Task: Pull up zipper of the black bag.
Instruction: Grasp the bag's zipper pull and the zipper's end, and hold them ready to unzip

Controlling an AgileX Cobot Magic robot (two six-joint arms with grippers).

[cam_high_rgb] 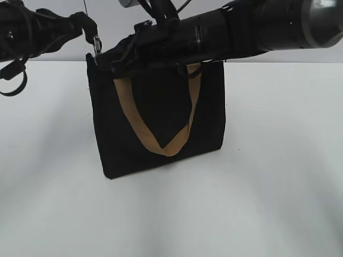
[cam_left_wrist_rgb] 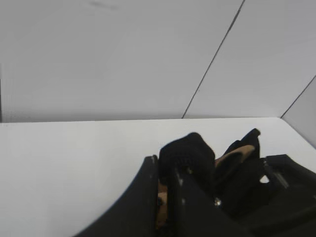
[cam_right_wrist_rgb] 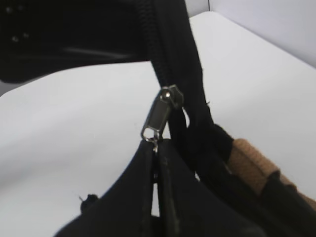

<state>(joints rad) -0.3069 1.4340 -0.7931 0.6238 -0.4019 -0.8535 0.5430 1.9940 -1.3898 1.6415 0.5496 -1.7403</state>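
The robot's right gripper should release the zipper pull, now at the black bag's top corner, above the tan strap's end farther from the left gripper [cam_high_rgb: 187, 56].
The black bag [cam_high_rgb: 161, 128] stands upright on the white table, one tan strap hanging down its front. My right gripper [cam_right_wrist_rgb: 155, 146] reaches across the bag's top to its left corner [cam_high_rgb: 103, 55] and is shut on the end of the small silvery pull [cam_right_wrist_rgb: 159, 116] of the zipper [cam_right_wrist_rgb: 154, 44]. The pull also shows in the exterior view [cam_high_rgb: 97, 44]. My left gripper [cam_left_wrist_rgb: 167, 170] is at that same corner [cam_high_rgb: 87, 25], shut on a fold of the bag's black fabric [cam_left_wrist_rgb: 190, 150], with a bit of tan strap beyond the fingers.
The white table [cam_high_rgb: 278, 176] lies all round the bag. A pale wall stands behind it [cam_left_wrist_rgb: 123, 59]. The right arm [cam_high_rgb: 241, 27] runs over the bag's top and hides most of the zipper line in the exterior view.
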